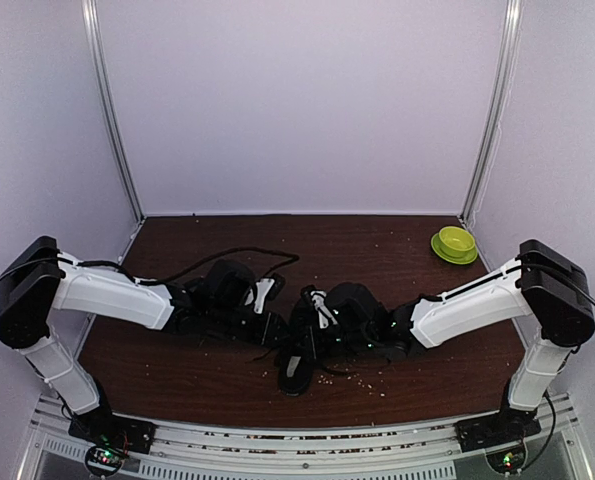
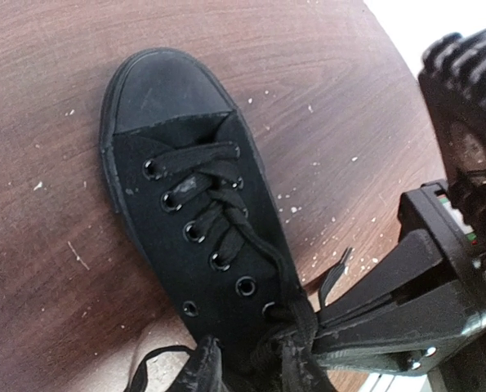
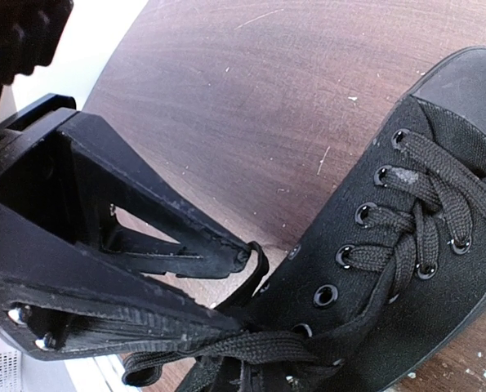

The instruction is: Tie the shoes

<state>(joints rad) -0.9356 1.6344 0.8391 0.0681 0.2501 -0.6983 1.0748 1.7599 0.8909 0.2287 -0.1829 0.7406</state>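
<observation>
My left gripper has the crossed laces between its parted fingers, so it should pinch them still before my right gripper backs off and takes the lace loop (image 2: 303, 317).
The black sneaker (image 1: 299, 352) lies mid-table between both arms, with thin black laces (image 2: 218, 204) crossed up its front. My left gripper (image 2: 244, 363) sits over the shoe's top eyelets with its fingertips (image 2: 187, 359) apart; in the right wrist view (image 3: 244, 292) a lace loop (image 3: 257, 269) hangs on its upper finger and table shows between the fingers. My right gripper (image 2: 314, 333) comes in from the right, shut on a lace by the top eyelet. A lace end (image 2: 336, 271) sticks up beside it. The shoe's heel is hidden in both wrist views.
A green bowl (image 1: 455, 243) stands at the back right of the brown table (image 1: 377, 250). The left arm's own black cable (image 1: 227, 257) loops in the air above the table. Pale crumbs (image 1: 362, 378) are scattered near the shoe.
</observation>
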